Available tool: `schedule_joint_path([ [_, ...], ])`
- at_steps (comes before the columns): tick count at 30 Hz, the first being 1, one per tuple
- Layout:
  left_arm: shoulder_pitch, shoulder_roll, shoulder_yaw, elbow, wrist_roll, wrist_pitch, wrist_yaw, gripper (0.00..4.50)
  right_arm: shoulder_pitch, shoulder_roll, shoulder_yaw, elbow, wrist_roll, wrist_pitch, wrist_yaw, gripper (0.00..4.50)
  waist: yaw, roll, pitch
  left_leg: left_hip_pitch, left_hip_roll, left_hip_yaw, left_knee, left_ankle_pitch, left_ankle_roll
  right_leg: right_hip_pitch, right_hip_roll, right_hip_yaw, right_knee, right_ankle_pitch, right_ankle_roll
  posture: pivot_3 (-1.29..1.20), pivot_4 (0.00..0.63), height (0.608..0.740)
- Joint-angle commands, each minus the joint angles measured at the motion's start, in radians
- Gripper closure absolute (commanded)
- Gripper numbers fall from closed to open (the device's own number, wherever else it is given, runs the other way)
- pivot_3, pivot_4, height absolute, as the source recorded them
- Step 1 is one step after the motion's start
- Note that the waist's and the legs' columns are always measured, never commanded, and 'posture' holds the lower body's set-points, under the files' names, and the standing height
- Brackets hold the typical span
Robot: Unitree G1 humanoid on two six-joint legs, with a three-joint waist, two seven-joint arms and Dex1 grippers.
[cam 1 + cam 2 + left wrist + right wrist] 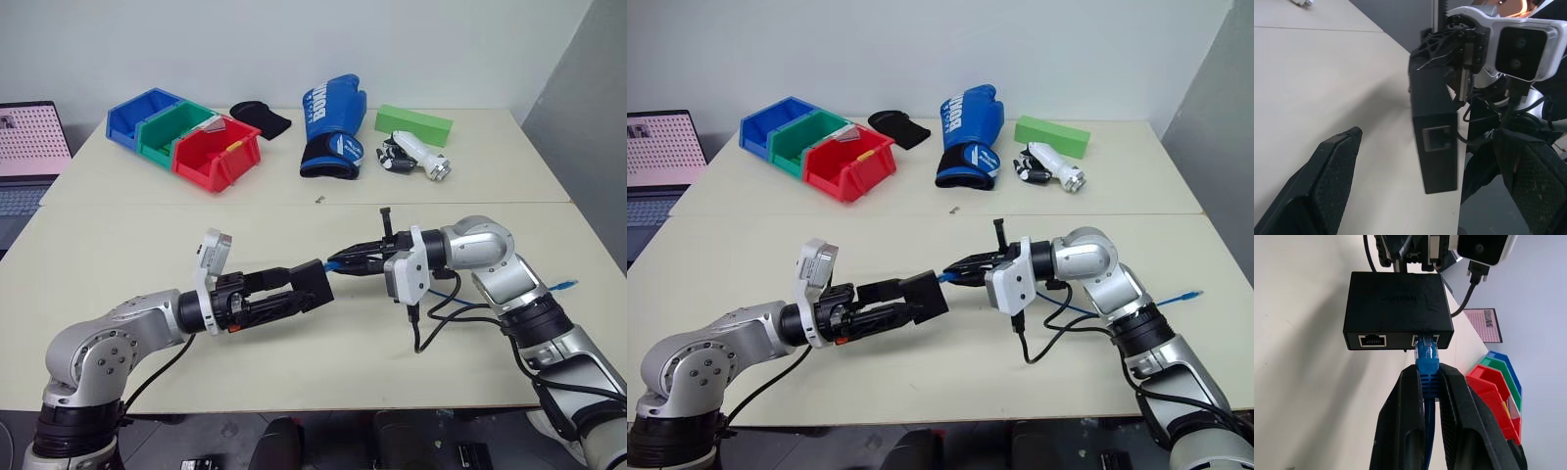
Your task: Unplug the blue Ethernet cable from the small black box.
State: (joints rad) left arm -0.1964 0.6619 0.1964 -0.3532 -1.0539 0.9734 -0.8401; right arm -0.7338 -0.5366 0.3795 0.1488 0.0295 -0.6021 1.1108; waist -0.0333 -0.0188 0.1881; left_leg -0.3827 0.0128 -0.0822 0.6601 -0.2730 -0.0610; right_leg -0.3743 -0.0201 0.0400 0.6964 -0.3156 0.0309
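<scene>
The plug's boot is pinched across its sides by my right gripper, so once my left gripper holds the box, my right gripper will turn and pinch the latch (pixel 1426 351).
The small black box (pixel 1397 303) hangs in the air over the table's middle, with two ports in the side that faces my right gripper. One port is empty. The plug of the blue Ethernet cable (pixel 1426 355) sits in the other. My right gripper (pixel 343 262) is shut on the plug's boot, just short of the box. The cable runs back under my right arm, and its far end (pixel 566 286) lies on the table. My left gripper (pixel 309 286) reaches in from the left and is open. The box is between its fingers (pixel 1332 171), with a gap on each side.
At the back of the table stand blue (pixel 145 116), green (pixel 181 130) and red (pixel 217 154) bins, with a black cloth (pixel 261 118), a blue boxing glove (pixel 333 127), a green block (pixel 413 123) and a white tool (pixel 419 157). A laptop (pixel 29 147) sits at far left.
</scene>
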Motion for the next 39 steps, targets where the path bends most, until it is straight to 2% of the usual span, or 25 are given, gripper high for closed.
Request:
schedule_joint_path([
  [1, -0.025, -0.012, -0.017, -0.006, -0.010, -0.004, -0.001, 0.67, -0.018, 0.012, -0.009, -0.054, 0.023, 0.000, 0.003, 4.37, 0.000, 0.000, 0.000, 0.000, 0.000, 0.000, 0.000, 0.000, 0.000, 0.000, 0.000, 0.000, 0.000, 0.000, 0.000, 0.00, 0.150, 0.740],
  [15, -0.033, 0.003, -0.027, 0.014, 0.017, -0.023, -0.025, 3.71, -0.004, 0.014, -0.003, -0.043, -0.057, -0.074, -0.036, 4.37, 0.000, 0.000, 0.000, 0.000, 0.000, 0.000, 0.000, 0.000, 0.000, 0.000, 0.000, 0.000, 0.000, 0.000, 0.000, 0.00, 0.150, 0.740],
  [19, -0.033, 0.012, -0.019, 0.025, 0.022, -0.024, -0.035, 3.70, -0.007, 0.002, 0.006, -0.024, -0.088, -0.133, -0.043, 4.37, 0.000, 0.000, 0.000, 0.000, 0.000, 0.000, 0.000, 0.000, 0.000, 0.000, 0.000, 0.000, 0.000, 0.000, 0.000, 0.00, 0.150, 0.740],
  [20, -0.033, 0.014, -0.018, 0.026, 0.022, -0.023, -0.038, 3.70, -0.008, 0.000, 0.008, -0.021, -0.091, -0.142, -0.043, 3.67, 0.000, 0.000, 0.000, 0.000, 0.000, 0.000, 0.000, 0.000, 0.000, 0.000, 0.000, 0.000, 0.000, 0.000, 0.000, 0.00, 0.150, 0.740],
  [25, -0.049, 0.048, -0.046, 0.037, 0.068, -0.047, -0.085, 3.70, -0.001, -0.047, 0.013, -0.047, -0.040, -0.133, -0.002, 2.57, 0.001, 0.000, 0.000, 0.000, 0.000, 0.000, 0.000, 0.000, 0.000, 0.000, 0.000, 0.000, 0.000, 0.000, 0.000, 0.00, 0.150, 0.740],
  [28, -0.058, 0.077, -0.096, 0.039, 0.152, -0.119, -0.150, 3.70, 0.041, -0.083, 0.001, -0.132, 0.085, 0.006, 0.044, 1.96, 0.001, 0.000, 0.000, 0.000, -0.001, 0.000, 0.000, 0.000, 0.000, 0.000, 0.000, 0.000, 0.000, 0.000, 0.000, 0.00, 0.150, 0.740],
  [30, -0.067, 0.091, -0.121, 0.043, 0.191, -0.158, -0.188, 3.70, 0.064, -0.096, -0.016, -0.196, 0.172, 0.139, 0.053, 1.55, 0.002, 0.000, 0.000, 0.000, -0.001, 0.000, -0.001, 0.000, 0.000, 0.000, 0.000, 0.000, -0.001, 0.000, 0.000, 0.00, 0.150, 0.740],
  [32, -0.076, 0.107, -0.166, 0.055, 0.301, -0.274, -0.229, 3.70, 0.091, -0.113, -0.041, -0.289, 0.301, 0.388, 0.031, 1.10, 0.002, 0.000, 0.000, 0.000, -0.001, 0.000, 0.000, 0.000, 0.000, 0.000, 0.000, 0.000, 0.000, 0.000, 0.000, 0.00, 0.150, 0.740],
  [36, -0.121, 0.098, -0.191, 0.082, 0.352, -0.347, -0.284, 3.70, 0.120, -0.125, -0.068, -0.420, 0.485, 0.789, -0.029, 0.21, 0.004, 0.000, 0.000, -0.001, 0.000, -0.001, 0.000, 0.000, 0.000, 0.000, 0.000, 0.001, -0.001, 0.000, 0.000, 0.00, 0.150, 0.740],
  [37, -0.128, 0.100, -0.196, 0.086, 0.357, -0.355, -0.299, 3.70, 0.121, -0.123, -0.071, -0.439, 0.521, 0.864, -0.037, 0.04, 0.004, 0.000, 0.000, -0.001, 0.000, -0.001, 0.000, 0.000, 0.000, 0.000, 0.000, 0.001, -0.001, 0.000, 0.000, 0.00, 0.150, 0.740],
  [39, -0.138, 0.101, -0.205, 0.093, 0.375, -0.385, -0.333, 3.70, 0.119, -0.108, -0.086, -0.455, 0.594, 1.007, -0.068, 0.00, 0.003, 0.000, 0.000, -0.001, 0.000, -0.001, 0.000, 0.000, 0.000, 0.000, 0.000, 0.001, -0.001, 0.000, 0.000, 0.00, 0.150, 0.740],
])
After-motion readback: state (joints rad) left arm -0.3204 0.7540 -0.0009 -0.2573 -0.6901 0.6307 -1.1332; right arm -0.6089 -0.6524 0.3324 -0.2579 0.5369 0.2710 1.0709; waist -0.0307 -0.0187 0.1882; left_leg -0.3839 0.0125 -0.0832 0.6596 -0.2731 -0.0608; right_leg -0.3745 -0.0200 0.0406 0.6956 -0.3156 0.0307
